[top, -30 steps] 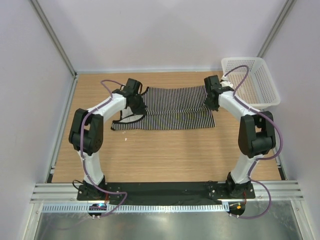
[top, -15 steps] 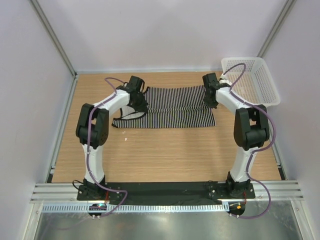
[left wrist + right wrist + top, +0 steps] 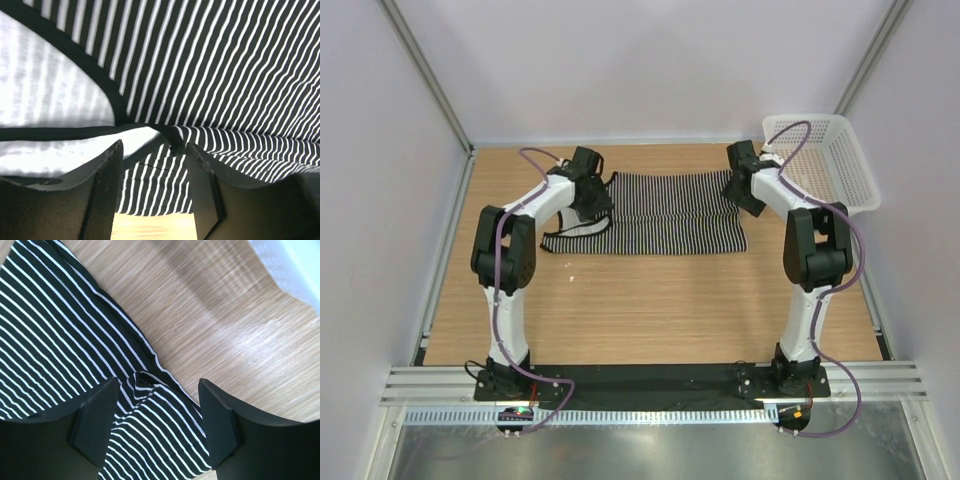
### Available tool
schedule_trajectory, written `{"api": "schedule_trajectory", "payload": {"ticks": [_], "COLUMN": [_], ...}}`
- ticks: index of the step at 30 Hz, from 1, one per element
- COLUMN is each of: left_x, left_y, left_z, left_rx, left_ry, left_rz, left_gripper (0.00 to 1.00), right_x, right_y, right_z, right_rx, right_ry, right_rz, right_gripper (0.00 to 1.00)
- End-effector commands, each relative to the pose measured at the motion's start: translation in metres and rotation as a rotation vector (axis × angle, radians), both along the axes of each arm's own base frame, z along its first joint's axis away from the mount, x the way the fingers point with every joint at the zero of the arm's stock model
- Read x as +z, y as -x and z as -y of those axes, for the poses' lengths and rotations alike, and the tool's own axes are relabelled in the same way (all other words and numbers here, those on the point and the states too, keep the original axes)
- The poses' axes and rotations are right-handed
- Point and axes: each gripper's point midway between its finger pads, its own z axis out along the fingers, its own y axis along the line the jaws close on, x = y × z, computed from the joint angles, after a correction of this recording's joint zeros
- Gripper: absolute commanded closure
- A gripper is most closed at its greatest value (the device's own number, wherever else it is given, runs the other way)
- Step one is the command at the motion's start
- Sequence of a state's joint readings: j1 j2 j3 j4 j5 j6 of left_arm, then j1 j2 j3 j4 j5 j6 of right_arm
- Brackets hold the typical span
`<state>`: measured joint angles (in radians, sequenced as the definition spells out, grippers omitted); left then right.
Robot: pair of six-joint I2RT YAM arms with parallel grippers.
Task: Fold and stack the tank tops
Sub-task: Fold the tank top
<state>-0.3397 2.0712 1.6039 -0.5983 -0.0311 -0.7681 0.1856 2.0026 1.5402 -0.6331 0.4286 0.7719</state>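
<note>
Next, I will close my left gripper and press its fingertips on the striped edge (image 3: 198, 134) beside the curled-up, black-trimmed corner of the folded-over layer, to straighten it before the next fold.
A black-and-white striped tank top (image 3: 670, 215) lies flat across the far half of the wooden table, folded over on itself. My left gripper (image 3: 594, 202) hovers over its left end, by the black-trimmed armhole and straps (image 3: 107, 90). Its jaws (image 3: 152, 172) are open, with striped cloth and a strip of table showing between them, nothing held. My right gripper (image 3: 745, 198) is over the top's right edge. It (image 3: 157, 402) is open too, above a small puckered corner of the hem (image 3: 145, 380) that rests on the cloth.
A white mesh basket (image 3: 835, 165) stands at the back right corner, close to the right arm, and its rim (image 3: 292, 265) shows in the right wrist view. Bare wood (image 3: 650, 310) stretches between the tank top and the arm bases. Walls enclose the table.
Both grippers were shut on the folded-over edge across the tank top's middle and have now opened, letting the cloth drop flat. Both arms shifted slightly toward the back.
</note>
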Motion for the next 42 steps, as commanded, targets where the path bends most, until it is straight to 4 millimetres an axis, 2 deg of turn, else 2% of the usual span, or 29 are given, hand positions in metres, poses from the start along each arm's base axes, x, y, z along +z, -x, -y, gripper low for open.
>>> {"api": "schedule_trajectory", "payload": {"ticks": [1,2,3,4,6,7,8,9,10,11,12,13,15,16,17,18,19,20,21,23,25,26,28,29,30,35,42], "left_x": [0.052,0.056,0.065,0.066,0.072,0.073,0.074,0.075,0.076,0.074,0.071,0.070,0.063,0.058,0.053,0.055,0.046,0.048,0.046,0.041,0.037,0.030,0.022,0.015,0.008,-0.007,-0.027], "left_y": [-0.012,-0.012,-0.011,-0.009,-0.002,0.001,0.004,0.013,0.018,0.023,0.030,0.035,0.039,0.040,0.039,0.037,0.036,0.032,0.030,0.021,0.012,0.004,0.000,-0.002,-0.006,-0.024,-0.026], "left_z": [-0.018,-0.019,-0.019,-0.017,-0.014,-0.011,-0.010,-0.005,0.001,0.005,0.012,0.018,0.026,0.028,0.029,0.035,0.039,0.044,0.047,0.053,0.054,0.057,0.059,0.060,0.058,0.038,0.029], "left_rx": [0.029,0.025,0.023,0.016,-0.003,-0.014,-0.023,-0.040,-0.058,-0.072,-0.093,-0.111,-0.137,-0.136,-0.139,-0.154,-0.161,-0.168,-0.171,-0.171,-0.167,-0.166,-0.171,-0.168,-0.157,-0.094,-0.080], "left_ry": [-0.058,-0.060,-0.053,-0.051,-0.044,-0.043,-0.041,-0.035,-0.019,-0.009,0.007,0.029,0.052,0.057,0.058,0.086,0.095,0.112,0.119,0.124,0.118,0.115,0.122,0.123,0.118,0.096,0.056], "left_rz": [0.137,0.147,0.165,0.170,0.179,0.180,0.184,0.189,0.191,0.190,0.193,0.187,0.182,0.169,0.161,0.157,0.134,0.137,0.131,0.129,0.130,0.121,0.094,0.076,0.060,0.053,0.030], "left_gripper": [0.45,0.45,0.45,0.45,0.45,0.46,0.47,0.50,0.52,0.55,0.65,0.69,0.79,0.82,0.84,0.87,0.89,0.91,0.93,0.94,0.94,0.95,0.97,0.98,0.99,1.00,1.00], "right_x": [0.059,0.067,0.071,0.064,0.075,0.064,0.076,0.075,0.061,0.061,0.057,0.055,0.050,0.044,0.042,0.039,0.039,0.036,0.041,0.030,0.034,0.026,0.026,0.013,0.016,-0.002,-0.025], "right_y": [-0.011,-0.009,-0.010,-0.004,0.000,0.009,0.009,0.012,0.024,0.028,0.034,0.038,0.043,0.045,0.044,0.043,0.037,0.035,0.027,0.021,0.009,0.005,-0.005,-0.006,-0.012,-0.016,-0.011], "right_z": [0.011,0.011,0.008,0.006,0.001,-0.004,-0.010,-0.015,-0.022,-0.026,-0.030,-0.032,-0.033,-0.033,-0.029,-0.029,-0.028,-0.028,-0.028,-0.028,-0.028,-0.027,-0.027,-0.025,-0.022,-0.013,-0.004], "right_rx": [-0.004,0.004,0.024,0.050,0.083,0.114,0.145,0.172,0.206,0.221,0.240,0.250,0.256,0.256,0.241,0.239,0.233,0.231,0.226,0.216,0.209,0.200,0.190,0.184,0.172,0.136,0.094], "right_ry": [0.040,0.045,0.032,0.025,0.002,-0.026,-0.050,-0.069,-0.112,-0.132,-0.154,-0.167,-0.175,-0.173,-0.158,-0.154,-0.147,-0.142,-0.139,-0.131,-0.131,-0.128,-0.128,-0.127,-0.126,-0.116,-0.081], "right_rz": [0.150,0.168,0.183,0.173,0.211,0.188,0.242,0.250,0.224,0.232,0.237,0.234,0.220,0.208,0.204,0.197,0.193,0.182,0.192,0.161,0.176,0.158,0.158,0.123,0.129,0.101,0.015], "right_gripper": [0.30,0.29,0.30,0.32,0.34,0.38,0.41,0.42,0.45,0.49,0.56,0.59,0.64,0.71,0.75,0.86,0.90,0.92,0.99,0.99,0.99,0.99,0.99,0.99,0.99,0.99,0.99]}}
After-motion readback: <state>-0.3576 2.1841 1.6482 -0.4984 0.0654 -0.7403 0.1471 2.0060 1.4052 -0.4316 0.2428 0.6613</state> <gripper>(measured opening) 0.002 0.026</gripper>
